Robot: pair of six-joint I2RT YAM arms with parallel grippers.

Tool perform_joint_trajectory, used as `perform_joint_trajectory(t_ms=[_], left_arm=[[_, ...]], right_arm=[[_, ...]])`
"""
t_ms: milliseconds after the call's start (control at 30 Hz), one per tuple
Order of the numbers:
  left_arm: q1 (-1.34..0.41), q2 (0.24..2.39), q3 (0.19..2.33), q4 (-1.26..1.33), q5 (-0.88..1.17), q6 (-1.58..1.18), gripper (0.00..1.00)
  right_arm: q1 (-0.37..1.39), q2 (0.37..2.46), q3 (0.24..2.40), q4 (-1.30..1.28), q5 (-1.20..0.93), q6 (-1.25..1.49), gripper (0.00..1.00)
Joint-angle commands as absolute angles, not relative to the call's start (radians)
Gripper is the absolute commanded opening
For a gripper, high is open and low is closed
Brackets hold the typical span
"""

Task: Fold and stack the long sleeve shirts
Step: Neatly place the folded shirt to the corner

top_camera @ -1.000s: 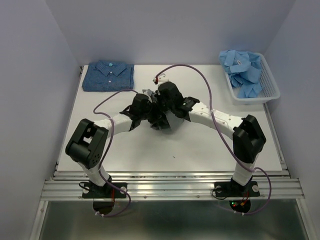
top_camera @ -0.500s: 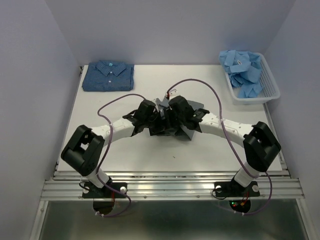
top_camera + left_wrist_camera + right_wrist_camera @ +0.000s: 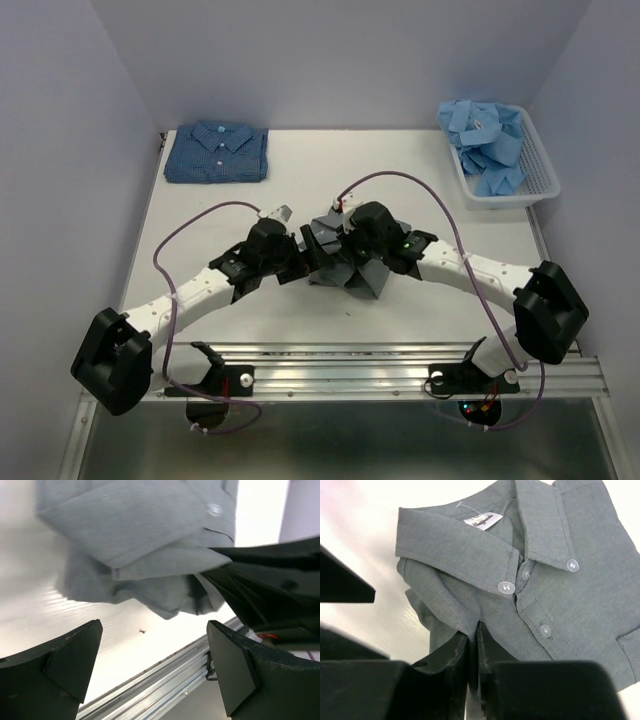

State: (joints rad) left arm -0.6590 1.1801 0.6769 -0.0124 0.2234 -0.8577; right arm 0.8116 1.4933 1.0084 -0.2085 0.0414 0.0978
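Note:
My left gripper will grab the grey shirt next by its side edge [image 3: 320, 233] beside the collar.
A plain grey shirt [image 3: 345, 268] lies bunched on the middle of the table, collar and buttons showing in the right wrist view [image 3: 560, 600]. My right gripper [image 3: 338, 243] [image 3: 476, 627] is shut on a fold of its cloth just below the collar. My left gripper [image 3: 298, 262] [image 3: 154, 625] stands wide open right beside the shirt's left edge [image 3: 135, 535], with nothing between its fingers. A folded dark blue patterned shirt [image 3: 217, 152] lies at the back left. Crumpled light blue shirts [image 3: 487, 140] fill the basket.
The white slatted basket [image 3: 545, 178] stands at the back right corner. The table's metal front rail [image 3: 165, 685] runs along the table's front edge, well in front of the left gripper. Purple cables loop above both arms.
The left gripper has opened and let go of the grey shirt. Both arms have come nearer, the left rising and the right going lower with the shirt, which now rests on the table.

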Motion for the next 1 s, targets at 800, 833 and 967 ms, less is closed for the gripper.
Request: perform_joint_trajectory(t_ms=[800, 833, 967], left_arm=[[-0.692, 1.008, 0.419, 0.159, 0.262, -1.097, 0.99], [-0.704, 1.021, 0.420, 0.179, 0.276, -1.097, 0.99], [-0.765, 1.196, 0.512, 0.305, 0.321, -1.025, 0.99]], right_arm=[[0.621, 1.282, 0.953, -0.210, -0.080, 0.331, 1.00], [0.564, 1.298, 0.963, -0.209, -0.080, 0.357, 1.00], [0.404, 1.466, 1.070, -0.190, -0.181, 0.388, 1.00]])
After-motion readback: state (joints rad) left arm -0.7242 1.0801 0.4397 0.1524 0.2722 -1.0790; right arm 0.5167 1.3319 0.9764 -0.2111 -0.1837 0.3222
